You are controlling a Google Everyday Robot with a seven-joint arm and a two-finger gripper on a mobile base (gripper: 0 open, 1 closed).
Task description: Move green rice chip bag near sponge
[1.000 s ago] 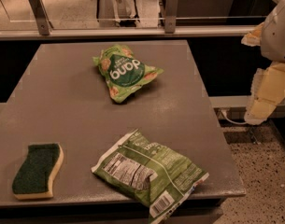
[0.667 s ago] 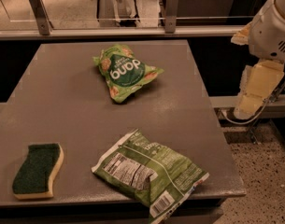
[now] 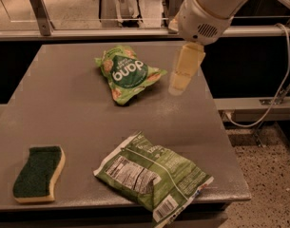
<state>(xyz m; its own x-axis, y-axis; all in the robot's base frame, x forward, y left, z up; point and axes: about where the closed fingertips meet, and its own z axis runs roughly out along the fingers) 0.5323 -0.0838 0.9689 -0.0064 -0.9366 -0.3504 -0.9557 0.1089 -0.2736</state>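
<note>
Next, the gripper closes on the green rice chip bag's far side point(image 3: 137, 61), just behind the white lettering.
The green rice chip bag point(image 3: 127, 74), bright green with white "dang" lettering, lies crinkled at the far middle of the grey table point(image 3: 63, 108). The sponge point(image 3: 38, 172), dark green top over pale yellow foam, lies flat at the table's near left corner. My gripper point(image 3: 177, 87) hangs down from the white wrist point(image 3: 206, 13) over the table's far right part, just right of the chip bag and a little above the surface. It holds nothing.
A larger olive-green bag point(image 3: 151, 175) with a white nutrition label and barcode lies at the near middle-right edge. A metal rail point(image 3: 87, 32) runs behind the table. A cable point(image 3: 277, 89) and speckled floor point(image 3: 268, 175) are to the right.
The arm has swung in from beyond the table's right edge to over the table, beside the chip bag. The bags and sponge have not moved.
</note>
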